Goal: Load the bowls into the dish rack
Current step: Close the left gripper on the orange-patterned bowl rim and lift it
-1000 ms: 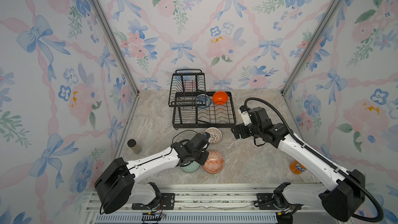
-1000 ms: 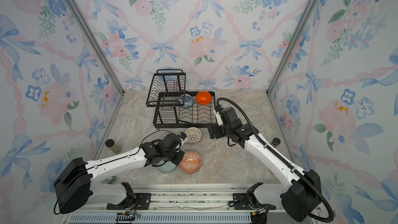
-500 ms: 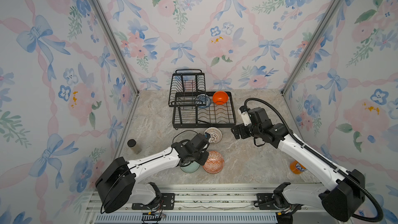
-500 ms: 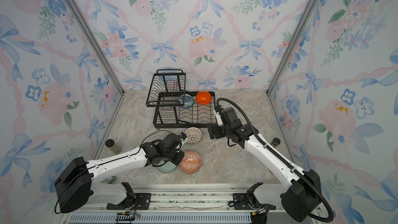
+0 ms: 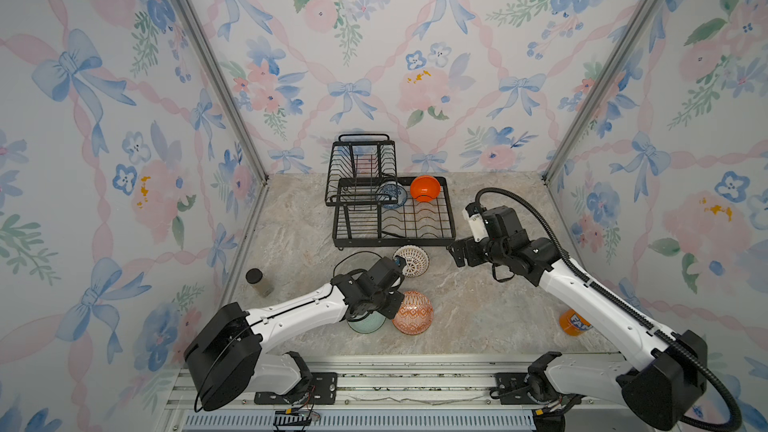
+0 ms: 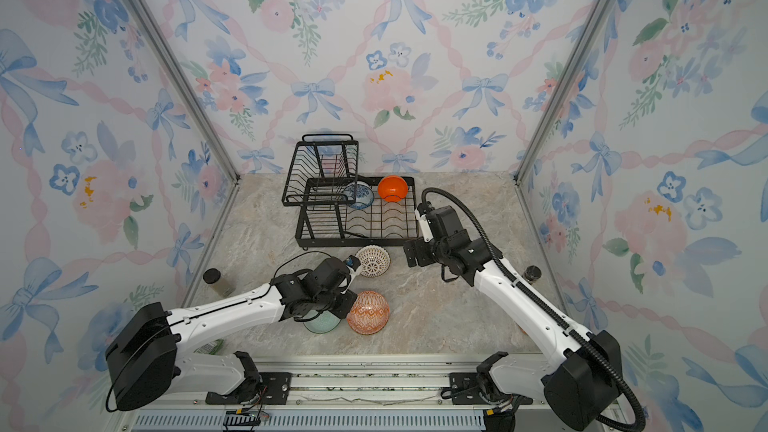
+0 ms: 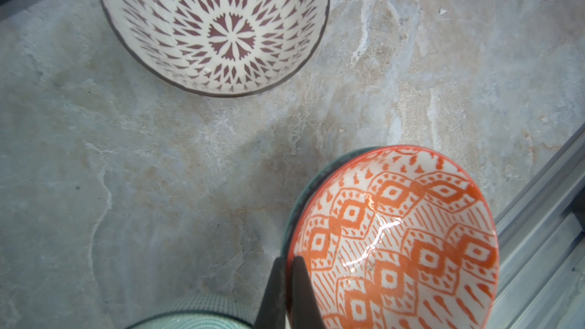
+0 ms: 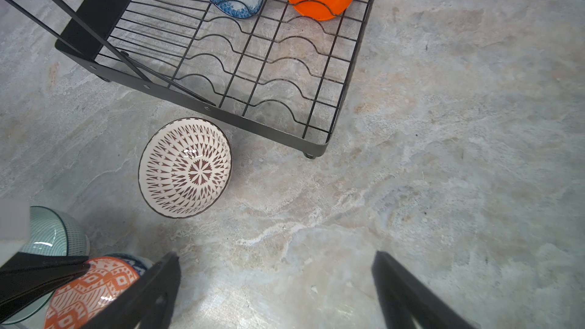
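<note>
The rim of the dark-rimmed bowl sits tight against the orange-white geometric bowl's rim at my left gripper, so I need to open and pinch only the orange-white rim (image 7: pixel 297 232) before I lift.
My left gripper (image 7: pixel 286 269) is shut on the rim of the orange-white geometric bowl (image 7: pixel 411 242), one finger inside and one outside. In both top views this bowl (image 5: pixel 413 312) is at the front centre. A dark-rimmed bowl (image 7: pixel 304 194) shows from under its edge. The pale green bowl (image 5: pixel 365 324) lies half hidden under my left wrist. The white lattice bowl (image 5: pixel 411 260) stands just before the dish rack (image 5: pixel 395 241). In the rack's back row stand a blue-patterned bowl (image 5: pixel 392 195) and a plain orange bowl (image 5: pixel 424 188). My right gripper (image 8: pixel 275 256) hangs open over bare table, right of the lattice bowl (image 8: pixel 185 167).
An orange soda can (image 5: pixel 575 324) stands at the front right behind my right arm. A small dark-lidded jar (image 5: pixel 258 280) is by the left wall and another (image 6: pixel 532 274) by the right wall. The rack's raised basket (image 5: pixel 361 168) is at the back left.
The left jaws have closed tight on the orange-white bowl's rim. Both arms have hardly moved.
</note>
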You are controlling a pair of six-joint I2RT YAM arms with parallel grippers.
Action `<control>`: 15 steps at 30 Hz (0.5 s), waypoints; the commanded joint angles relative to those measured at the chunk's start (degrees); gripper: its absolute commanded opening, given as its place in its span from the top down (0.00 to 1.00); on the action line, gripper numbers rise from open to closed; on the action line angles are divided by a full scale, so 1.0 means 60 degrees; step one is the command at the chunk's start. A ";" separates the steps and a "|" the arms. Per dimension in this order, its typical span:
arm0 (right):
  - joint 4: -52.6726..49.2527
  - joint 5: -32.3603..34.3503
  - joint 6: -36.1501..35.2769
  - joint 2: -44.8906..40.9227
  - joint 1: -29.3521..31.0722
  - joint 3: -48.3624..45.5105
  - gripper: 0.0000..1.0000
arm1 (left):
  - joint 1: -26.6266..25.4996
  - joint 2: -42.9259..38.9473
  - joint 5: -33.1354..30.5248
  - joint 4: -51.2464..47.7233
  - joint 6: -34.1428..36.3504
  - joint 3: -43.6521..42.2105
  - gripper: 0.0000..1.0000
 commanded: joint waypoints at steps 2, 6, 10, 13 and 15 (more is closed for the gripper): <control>-0.0115 0.0006 -0.0080 -0.0215 -0.0103 -0.0149 0.03 | -0.0054 -0.0041 -0.0180 -0.0410 -0.0036 0.0239 1.00; -0.0114 0.0007 -0.0091 -0.0238 -0.0127 -0.0185 0.03 | -0.0060 -0.0240 -0.0495 -0.0678 -0.0028 0.0474 1.00; -0.0071 -0.0004 -0.0075 -0.0254 -0.0142 -0.0222 0.03 | -0.0056 -0.0442 -0.1090 -0.0922 -0.0152 0.0707 1.00; -0.0070 -0.0010 -0.0075 -0.0240 -0.0169 -0.0226 0.03 | -0.0057 -0.0493 -0.1415 -0.1027 -0.0209 0.0833 1.00; -0.0070 -0.0017 -0.0090 -0.0246 -0.0175 -0.0239 0.03 | -0.0052 -0.0504 -0.1390 -0.1056 -0.0207 0.0886 1.00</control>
